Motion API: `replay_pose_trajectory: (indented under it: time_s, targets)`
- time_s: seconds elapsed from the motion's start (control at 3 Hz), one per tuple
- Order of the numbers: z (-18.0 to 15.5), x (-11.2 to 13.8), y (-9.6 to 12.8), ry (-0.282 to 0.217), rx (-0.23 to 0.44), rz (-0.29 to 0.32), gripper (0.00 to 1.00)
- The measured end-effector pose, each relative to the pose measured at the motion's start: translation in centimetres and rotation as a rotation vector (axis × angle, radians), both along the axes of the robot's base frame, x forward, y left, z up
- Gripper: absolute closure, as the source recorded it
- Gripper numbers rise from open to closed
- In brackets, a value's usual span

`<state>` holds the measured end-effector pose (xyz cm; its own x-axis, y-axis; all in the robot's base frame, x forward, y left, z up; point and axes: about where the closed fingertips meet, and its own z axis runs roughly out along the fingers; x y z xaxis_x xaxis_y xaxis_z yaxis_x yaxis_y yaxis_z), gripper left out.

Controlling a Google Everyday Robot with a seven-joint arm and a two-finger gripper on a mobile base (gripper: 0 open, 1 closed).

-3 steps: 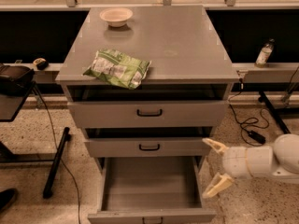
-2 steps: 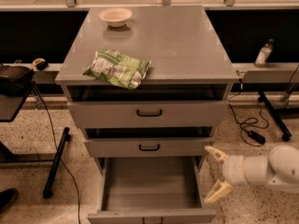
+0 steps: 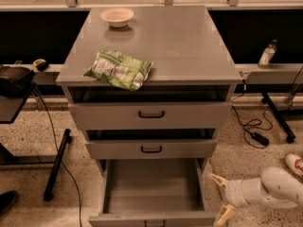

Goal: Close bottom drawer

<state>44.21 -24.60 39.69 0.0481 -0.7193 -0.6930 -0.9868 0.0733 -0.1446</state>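
Observation:
The front panel of the bottom drawer is next for my gripper, which should go there and close at the panel's end (image 3: 201,219) nearest my arm.
The grey metal cabinet (image 3: 156,37) has three drawers. The bottom drawer (image 3: 152,188) is pulled far out, showing its plain grey empty inside; its front panel (image 3: 152,219) lies at the lower edge of the view. My gripper (image 3: 220,196) is low at the right, just beside the drawer's right side wall. Its two cream fingers (image 3: 218,179) are spread apart with nothing between them. The white arm (image 3: 274,189) comes in from the lower right.
The top drawer (image 3: 150,114) and middle drawer (image 3: 150,148) stand slightly open. A green snack bag (image 3: 119,69) and a small bowl (image 3: 117,16) sit on the cabinet top. Cables (image 3: 251,126) and a stand leg (image 3: 277,115) lie right; a black stand (image 3: 57,162) left.
My gripper and arm have moved down and a little to the right, lower beside the open bottom drawer. The drawers have not moved.

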Motion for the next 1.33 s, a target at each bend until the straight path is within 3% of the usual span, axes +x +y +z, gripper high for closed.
replay_pose_trajectory:
  time_s: [0.67,1.0,1.33]
  targets:
    - [-0.7,-0.2,0.1,0.010,0.009,0.003,0.00]
    - [-7.4,-0.8,0.3,0.062,0.043,0.047,0.02]
    - [-14.5,-2.5,0.5,0.091,0.072,0.114,0.24]
